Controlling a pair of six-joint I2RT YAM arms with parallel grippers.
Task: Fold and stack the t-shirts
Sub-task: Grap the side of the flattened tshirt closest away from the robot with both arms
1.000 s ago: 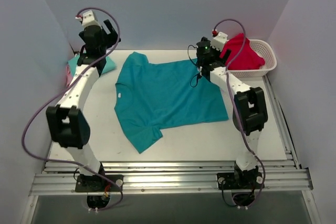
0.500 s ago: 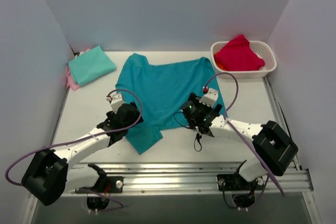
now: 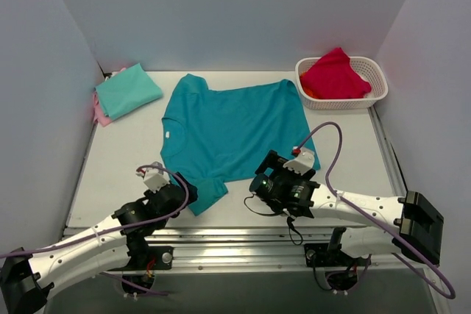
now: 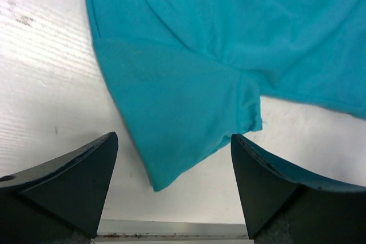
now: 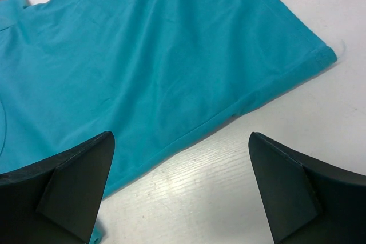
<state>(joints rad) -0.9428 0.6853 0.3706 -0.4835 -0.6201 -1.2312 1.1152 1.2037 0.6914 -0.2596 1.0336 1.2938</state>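
Observation:
The robot's right gripper will next move to the near corner (image 3: 317, 166) (image 5: 326, 59) of the deep teal t-shirt, at its basket-side end, and close there.
The deep teal t-shirt (image 3: 228, 134) lies spread flat in the middle of the table, with its small white neck label (image 3: 168, 134) at its left side. My left gripper (image 3: 185, 187) is open and empty, low over the shirt's near sleeve (image 4: 183, 112). In the left wrist view the left gripper (image 4: 173, 138) straddles the sleeve tip. My right gripper (image 3: 263, 176) is open and empty, just in front of the near hem (image 5: 189, 135). The folded mint-green t-shirt (image 3: 127, 90) lies at the back left, on a pink one (image 3: 100, 114). A pink-red shirt (image 3: 335, 75) lies crumpled in the basket.
A white plastic basket (image 3: 377, 87) stands at the back right corner. Grey walls close in the left, right and back sides. A metal rail (image 3: 243, 237) runs along the near table edge, also seen in the left wrist view (image 4: 171, 228).
Both arms have swung from the back of the table down to the near edge. The teal shirt's back right corner now lies flat. Both grippers now hover low by the shirt's near side.

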